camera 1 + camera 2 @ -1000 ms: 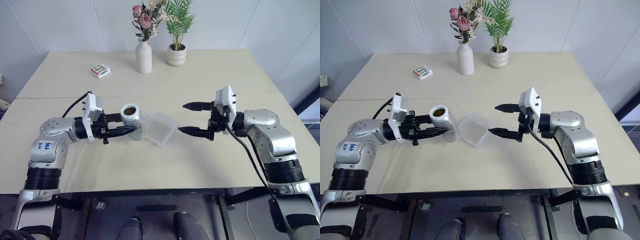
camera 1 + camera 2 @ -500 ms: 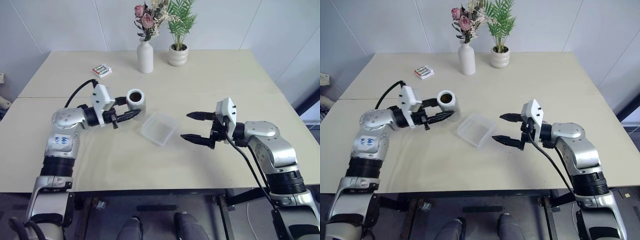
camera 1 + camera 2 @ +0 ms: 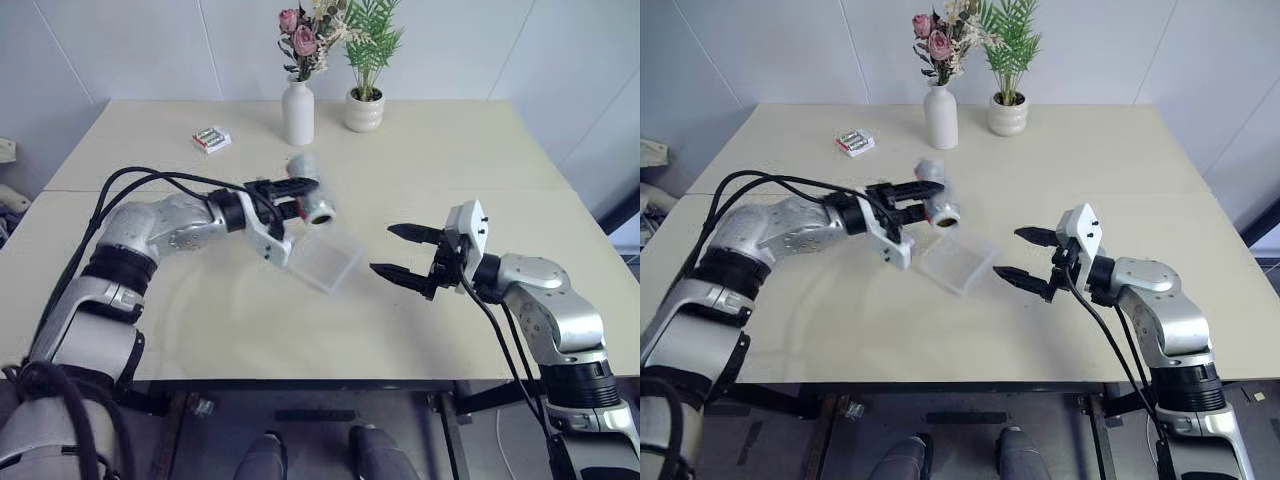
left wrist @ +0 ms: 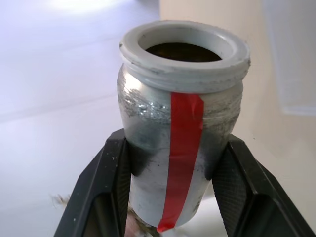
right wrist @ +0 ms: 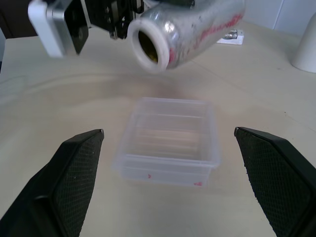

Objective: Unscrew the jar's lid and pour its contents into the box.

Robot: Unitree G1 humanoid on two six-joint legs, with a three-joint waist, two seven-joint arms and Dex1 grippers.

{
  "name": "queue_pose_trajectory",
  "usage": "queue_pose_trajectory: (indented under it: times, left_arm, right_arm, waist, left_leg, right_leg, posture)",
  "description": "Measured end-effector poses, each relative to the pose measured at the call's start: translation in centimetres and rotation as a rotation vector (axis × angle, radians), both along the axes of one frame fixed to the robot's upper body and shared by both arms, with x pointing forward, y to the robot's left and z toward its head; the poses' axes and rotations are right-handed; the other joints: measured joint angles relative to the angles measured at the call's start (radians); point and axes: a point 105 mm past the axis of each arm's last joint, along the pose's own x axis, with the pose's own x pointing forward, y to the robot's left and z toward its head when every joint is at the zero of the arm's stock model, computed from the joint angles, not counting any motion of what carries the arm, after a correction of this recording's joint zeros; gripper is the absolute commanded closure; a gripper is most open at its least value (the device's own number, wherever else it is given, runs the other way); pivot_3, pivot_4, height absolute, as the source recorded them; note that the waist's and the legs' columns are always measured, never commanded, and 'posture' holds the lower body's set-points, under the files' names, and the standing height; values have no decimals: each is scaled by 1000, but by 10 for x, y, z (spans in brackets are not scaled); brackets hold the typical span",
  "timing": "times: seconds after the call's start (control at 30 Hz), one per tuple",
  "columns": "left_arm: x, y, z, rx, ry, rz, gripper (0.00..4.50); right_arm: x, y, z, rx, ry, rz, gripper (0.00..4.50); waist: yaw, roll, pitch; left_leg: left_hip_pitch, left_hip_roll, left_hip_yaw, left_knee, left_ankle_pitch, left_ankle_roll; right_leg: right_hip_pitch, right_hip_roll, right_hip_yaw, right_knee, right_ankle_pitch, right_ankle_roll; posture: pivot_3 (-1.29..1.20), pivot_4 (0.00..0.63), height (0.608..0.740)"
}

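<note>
The robot's left gripper should release the jar on the table's near side of the seam (image 3: 173, 238), in front of the white pack.
My left gripper (image 3: 296, 196) is shut on the jar (image 3: 312, 197), a silvery can with a red stripe (image 4: 185, 143). The jar lies tipped on its side in the air, its open white-rimmed mouth (image 5: 150, 47) turned toward the front, to the box. It hangs just above and behind the far edge of the clear box (image 3: 326, 259). Inside the mouth it is dark brown, and the contents cannot be made out. The box (image 5: 170, 140) looks empty on the table. My right gripper (image 3: 402, 251) stands open just right of the box, with nothing between its fingers (image 5: 74, 168). The lid is out of view.
A white vase of flowers (image 3: 298, 112) and a small potted plant (image 3: 365, 108) stand at the table's far edge. A small white pack (image 3: 211, 139) lies at the far left. The table (image 3: 200, 320) has bare surface in front of the box.
The left wrist rolled the jar from upright onto its side and carried it right, toward the box. The right gripper stayed open, nearly in place. The camera view shifted.
</note>
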Motion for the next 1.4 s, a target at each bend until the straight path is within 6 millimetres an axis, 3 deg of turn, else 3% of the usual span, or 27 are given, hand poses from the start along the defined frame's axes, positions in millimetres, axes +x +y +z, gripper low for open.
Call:
queue_pose_trajectory:
  times: [0.17,0.33,0.47,0.67,0.83,0.93,1.1,1.27,1.4]
  left_arm:
    - [15,6,-14,167,-207,-53,2576]
    - [26,-9,7,269,-512,-129,2576]
    - [17,-28,18,288,-686,-266,2576]
    - [10,-24,10,337,-702,-353,2576]
    - [12,-16,16,329,-690,-325,2576]
    - [12,-13,21,261,-630,-291,2576]
    - [9,7,41,-76,-251,-129,2576]
    - [15,47,32,-558,229,71,2576]
    - [23,81,25,-876,502,199,2576]
  right_arm:
    - [0,-1,5,44,-1,-31,24]
    - [0,8,9,113,7,-34,24]
    - [1,11,7,125,18,-37,24]
    - [1,17,6,138,29,-19,24]
    - [4,20,4,148,41,-8,24]
    - [6,21,4,152,44,-8,24]
    - [5,21,5,150,43,2,24]
    - [4,22,4,147,46,15,24]
    - [2,21,6,138,49,37,24]
  waist:
    - [1,-1,1]
    - [4,-3,2]
    - [1,-3,2]
    - [0,-3,2]
    - [4,-3,2]
    - [3,-3,2]
    - [-1,-3,2]
    - [1,-3,1]
    - [0,-3,1]
  left_leg:
    - [0,0,0,0,0,0]
    - [-2,-3,-1,0,-1,1]
    - [-2,-5,-1,0,-2,3]
    - [-2,-4,-1,-1,-2,3]
    - [-2,-5,-1,0,-2,2]
    - [-2,-5,-1,0,-2,2]
    - [-1,-4,1,0,-2,2]
    - [0,-4,3,2,-2,2]
    - [-1,-3,2,5,-2,2]
  right_leg:
    - [0,1,0,1,0,1]
    - [0,-1,0,1,-2,4]
    - [-1,-3,1,0,-4,6]
    - [-2,-3,1,3,-5,5]
    - [-2,-3,1,4,-5,5]
    - [-2,-3,1,4,-5,5]
    - [-3,-3,1,5,-5,4]
    - [-2,-3,2,8,-5,3]
    - [-2,-3,2,10,-4,2]
  posture:
    - [0,150,740]
    - [0,150,740]
    - [0,150,740]
    - [0,150,740]
    - [0,150,740]
    - [0,150,740]
    - [0,150,740]
    - [0,150,740]
    - [0,150,740]
